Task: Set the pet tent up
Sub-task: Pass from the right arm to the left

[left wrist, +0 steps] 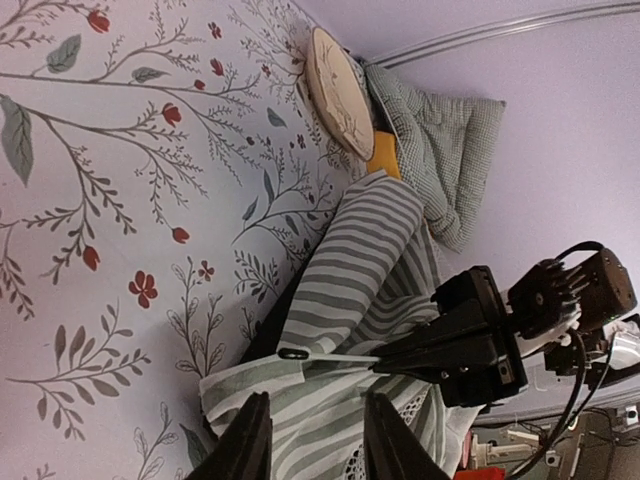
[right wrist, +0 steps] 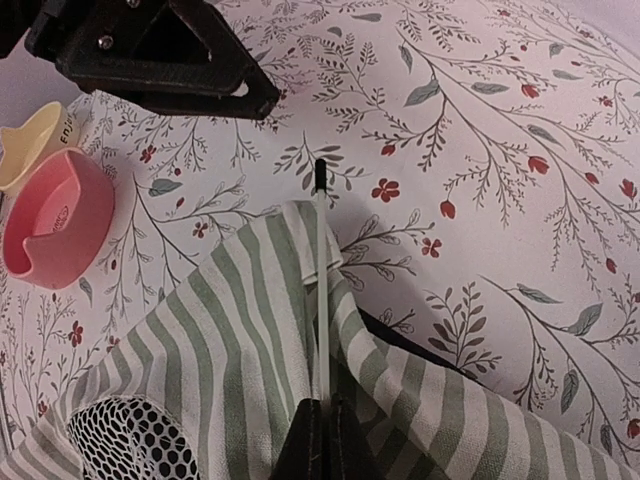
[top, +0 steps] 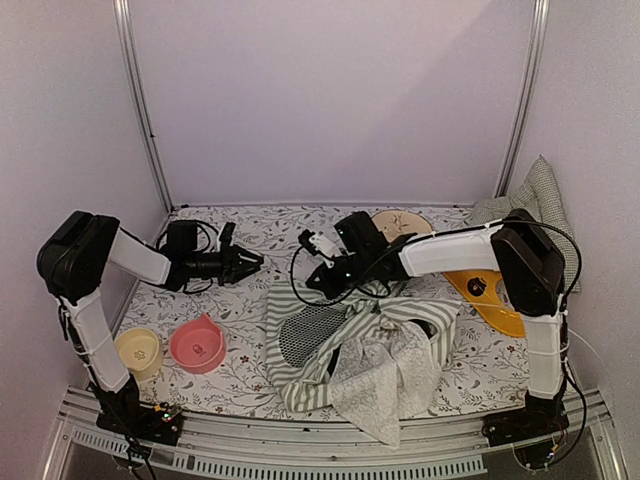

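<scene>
The white pole is in my right gripper far behind its black tip, so next I regrip nearer the pole's tip (right wrist: 323, 290) before fitting it into the tent's corner.
The pet tent (top: 365, 350) lies collapsed on the floral cloth at front centre, a heap of green-and-white striped fabric with its black mesh window (top: 310, 332) and white lace curtain (top: 385, 378) facing up. My right gripper (right wrist: 322, 425) is shut on a thin white pole (right wrist: 321, 300) with a black tip, which runs over the tent's striped corner (right wrist: 290, 235). My left gripper (left wrist: 315, 440) hovers open just short of that corner (left wrist: 300, 400), fingers apart with nothing between them. The pole tip (left wrist: 292, 353) lies ahead of its fingers.
A pink bowl (top: 197, 345) and a yellow bowl (top: 139, 352) sit at front left. A gingham cushion (top: 535, 205) leans in the back right corner, beside a round wooden disc (top: 400, 222) and a yellow piece (top: 490, 292). Cables loop behind both wrists.
</scene>
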Motion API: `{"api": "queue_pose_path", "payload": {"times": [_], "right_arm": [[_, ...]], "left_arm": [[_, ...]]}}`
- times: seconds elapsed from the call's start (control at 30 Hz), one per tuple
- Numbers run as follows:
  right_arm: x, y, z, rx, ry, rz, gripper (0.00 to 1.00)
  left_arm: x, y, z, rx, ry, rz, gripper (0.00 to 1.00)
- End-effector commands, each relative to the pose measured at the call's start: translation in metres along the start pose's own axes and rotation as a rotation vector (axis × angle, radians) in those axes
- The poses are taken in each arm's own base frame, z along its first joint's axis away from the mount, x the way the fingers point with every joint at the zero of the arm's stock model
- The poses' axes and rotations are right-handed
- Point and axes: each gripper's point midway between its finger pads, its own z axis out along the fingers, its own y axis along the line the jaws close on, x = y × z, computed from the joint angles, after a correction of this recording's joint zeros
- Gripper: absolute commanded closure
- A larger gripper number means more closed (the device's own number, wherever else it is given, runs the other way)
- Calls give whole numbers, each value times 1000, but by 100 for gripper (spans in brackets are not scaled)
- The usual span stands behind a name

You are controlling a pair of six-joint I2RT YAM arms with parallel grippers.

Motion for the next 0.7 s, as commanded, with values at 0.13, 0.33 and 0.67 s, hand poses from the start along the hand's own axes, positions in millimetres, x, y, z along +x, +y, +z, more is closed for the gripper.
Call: {"api": "queue_pose_path", "payload": {"times": [0.13,0.33,0.67], "right_arm": [[-52,13,-22,2,-119,-20,100],[-50,16,-21,0,-112,-24,100],[-49,15,-21,8,-102,-24,100]], "left_arm": [[-8,-13,7,21,12,-9,67],[-9,-22,16,41,21,-14,67],[-3,-14,25,-12,23,-47,74]]}}
